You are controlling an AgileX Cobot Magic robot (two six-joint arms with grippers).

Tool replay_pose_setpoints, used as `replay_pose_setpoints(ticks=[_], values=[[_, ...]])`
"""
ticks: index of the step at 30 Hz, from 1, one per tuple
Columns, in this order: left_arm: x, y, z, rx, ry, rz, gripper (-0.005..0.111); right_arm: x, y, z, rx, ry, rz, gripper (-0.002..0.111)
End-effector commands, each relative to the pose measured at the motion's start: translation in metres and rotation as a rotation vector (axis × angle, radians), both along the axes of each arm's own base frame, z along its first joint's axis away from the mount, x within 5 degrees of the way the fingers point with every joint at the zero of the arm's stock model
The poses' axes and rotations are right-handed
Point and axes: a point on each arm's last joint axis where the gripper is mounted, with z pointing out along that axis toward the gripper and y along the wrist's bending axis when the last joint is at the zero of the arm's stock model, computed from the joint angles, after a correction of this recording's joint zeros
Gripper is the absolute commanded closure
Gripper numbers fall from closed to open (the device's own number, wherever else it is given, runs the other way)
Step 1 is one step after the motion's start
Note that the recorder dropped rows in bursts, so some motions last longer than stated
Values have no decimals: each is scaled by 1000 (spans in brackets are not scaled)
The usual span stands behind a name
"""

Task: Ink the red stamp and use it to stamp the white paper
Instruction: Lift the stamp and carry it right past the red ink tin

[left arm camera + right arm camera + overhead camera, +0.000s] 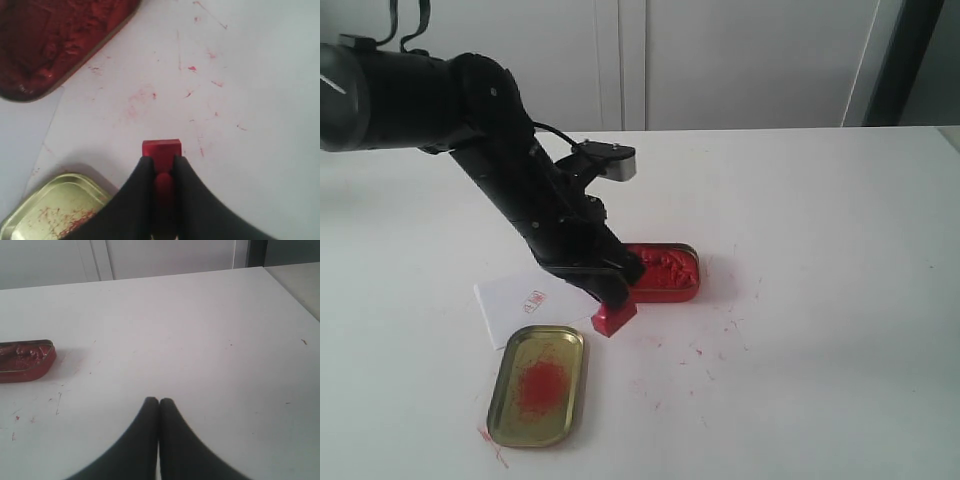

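Observation:
I should use my left gripper to set the red stamp down on the ink-specked table (pixel 694 407) (pixel 236 128), in front of the red tin.
The red stamp (pixel 614 317) (pixel 161 149) is clamped by its stem between my left gripper's (pixel 618 297) (pixel 161 161) black fingers, its square face well above the tabletop between the tin and the lid. The white paper (pixel 525 301) lies just left of it, partly under the arm, with a small red print (pixel 533 297) on it. The red oval ink tin (pixel 666 271) (pixel 55 40) (pixel 24 360) sits right behind the stamp. My right gripper (pixel 159 401) is shut and empty above bare table, out of the exterior view.
The gold oval lid (pixel 537 384) (pixel 50 210), smeared red inside, lies near the front edge below the paper. Red ink specks (pixel 705 352) dot the table to the right of the stamp. A grey cabinet wall stands behind the table.

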Motion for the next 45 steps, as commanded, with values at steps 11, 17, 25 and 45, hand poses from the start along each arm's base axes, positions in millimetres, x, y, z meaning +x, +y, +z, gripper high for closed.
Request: replay_pose_setpoints(ticks=[11,17,25,45], values=[[-19,-29,18,-252,87,-62,107,0,0,0,3,-15,-1,108],[-21,-41,3,-349,216,-108,107,0,0,0,3,-15,-1,108],[-17,-51,-52,-291,372,-91,107,0,0,0,3,-15,-1,108],[-12,-55,-93,-264,423,-83,107,0,0,0,3,-15,-1,108]])
